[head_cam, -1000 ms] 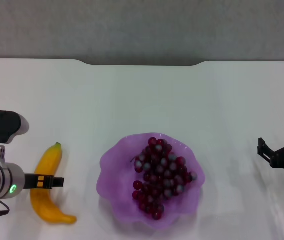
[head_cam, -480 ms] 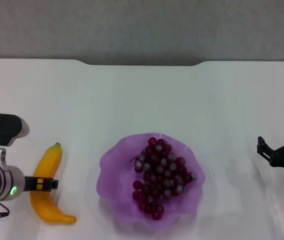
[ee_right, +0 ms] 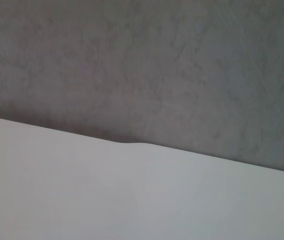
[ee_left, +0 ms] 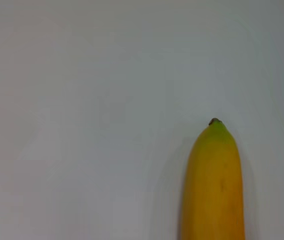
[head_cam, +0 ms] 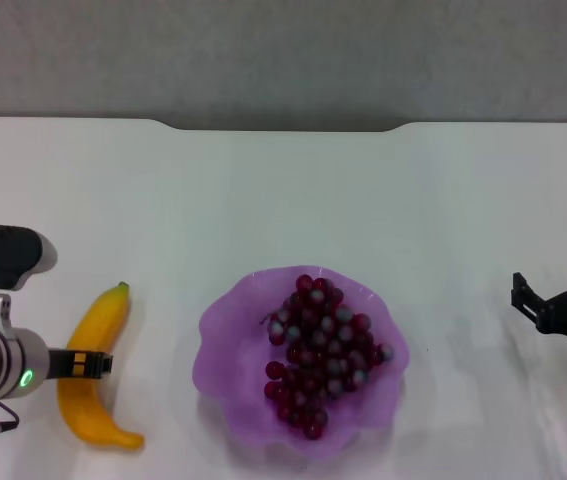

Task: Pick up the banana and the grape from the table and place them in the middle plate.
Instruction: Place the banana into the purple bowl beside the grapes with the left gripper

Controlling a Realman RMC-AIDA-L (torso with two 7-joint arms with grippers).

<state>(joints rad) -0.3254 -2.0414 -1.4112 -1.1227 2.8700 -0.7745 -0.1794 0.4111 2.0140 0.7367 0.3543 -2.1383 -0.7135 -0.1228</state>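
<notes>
The robot's left gripper should release the banana in the purple middle plate, on the plate's bare part [head_cam: 257, 345] next to the grape bunch. The banana is still low at the table.
The banana [head_cam: 103, 320] lies on the white table [head_cam: 283, 200] at the left, its green stem tip pointing away from me. My left gripper [head_cam: 88, 364] reaches across its middle and is shut on it, low at the table. The left wrist view shows the banana's stem end [ee_left: 213, 185] on bare table. The grape bunch [head_cam: 321, 350] lies inside the purple scalloped middle plate [head_cam: 215, 345] at the centre front. My right gripper [head_cam: 551, 280] is open and empty, apart from everything at the far right.
The table's far edge [head_cam: 283, 128] has a shallow notch, with a grey wall behind it. The right wrist view shows only that edge [ee_right: 131, 144] and the wall. White tabletop lies between the banana and the plate.
The left gripper's fingers drew back to the left over the banana. The banana turned slightly, its stem tip going right and its near end left. The right arm has not moved.
</notes>
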